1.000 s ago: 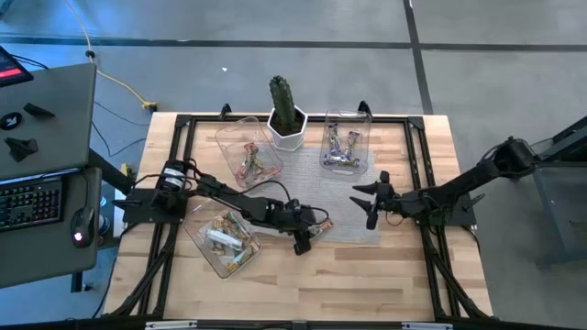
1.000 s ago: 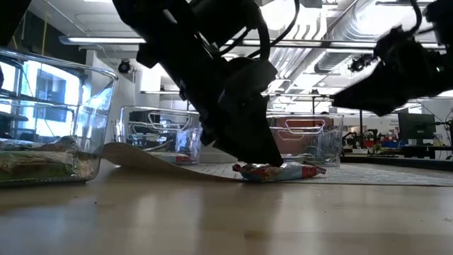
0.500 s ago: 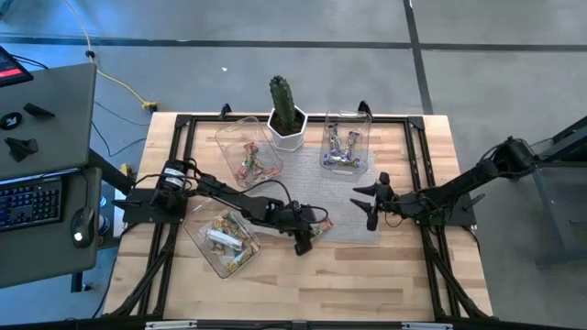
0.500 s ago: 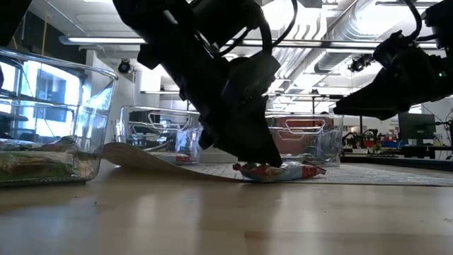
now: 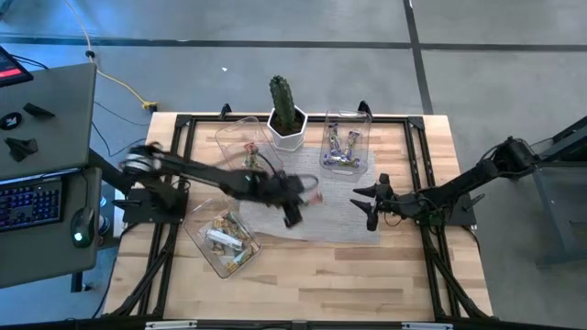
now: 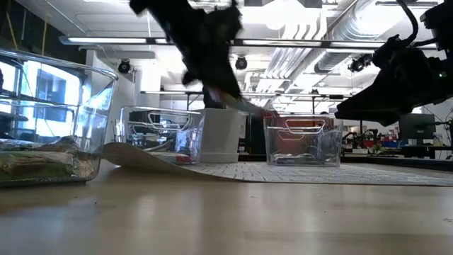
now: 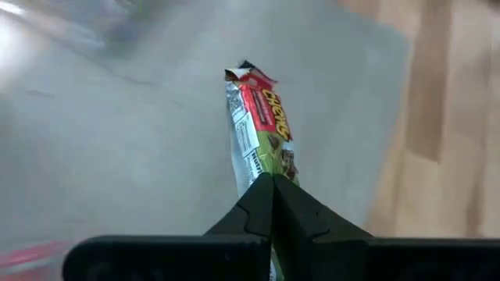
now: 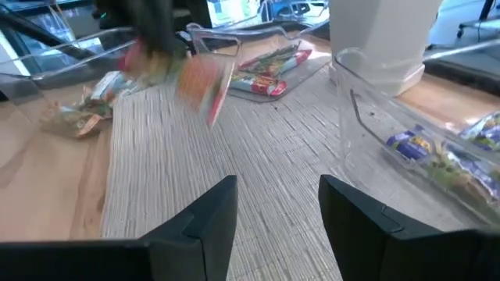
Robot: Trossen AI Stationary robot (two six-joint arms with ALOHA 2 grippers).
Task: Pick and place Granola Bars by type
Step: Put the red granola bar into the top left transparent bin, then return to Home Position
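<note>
My left gripper is going to release the red-orange granola bar in the tub of red-orange bars, on the side of the pile point(image 5: 241, 161) away from the cactus.
A red-orange granola bar point(image 7: 258, 117) hangs above the grey mat point(image 5: 321, 215) at mid-table, with my left gripper point(image 5: 301, 202) shut on it. The same bar shows blurred in the right wrist view point(image 8: 201, 84). My right gripper point(image 5: 367, 205) waits open over the mat's right part, with nothing between its fingers. Red-orange bars lie in the far left tub point(image 5: 248, 154), purple ones in the far right tub point(image 5: 346, 147), and green-yellow ones in the near left tub point(image 5: 223, 240). My left gripper pinches one end of the red-orange bar point(image 7: 262, 170) between its two fingers. The rest of the bar sticks out past the fingertips, in line with them. The fingers slant down from the table's left. The bar point(image 6: 249, 108) is lifted clear of the mat.
A cactus in a white pot point(image 5: 286, 121) stands at the far edge between the two far tubs. The mat's near left corner point(image 6: 134, 157) curls up off the wood. A black frame point(image 5: 183, 124) runs around the tabletop.
My left gripper has shut on the red-orange bar that lay on the mat near its front edge. It has then risen fast and swung toward the far edge, taking the bar clear of the mat.
</note>
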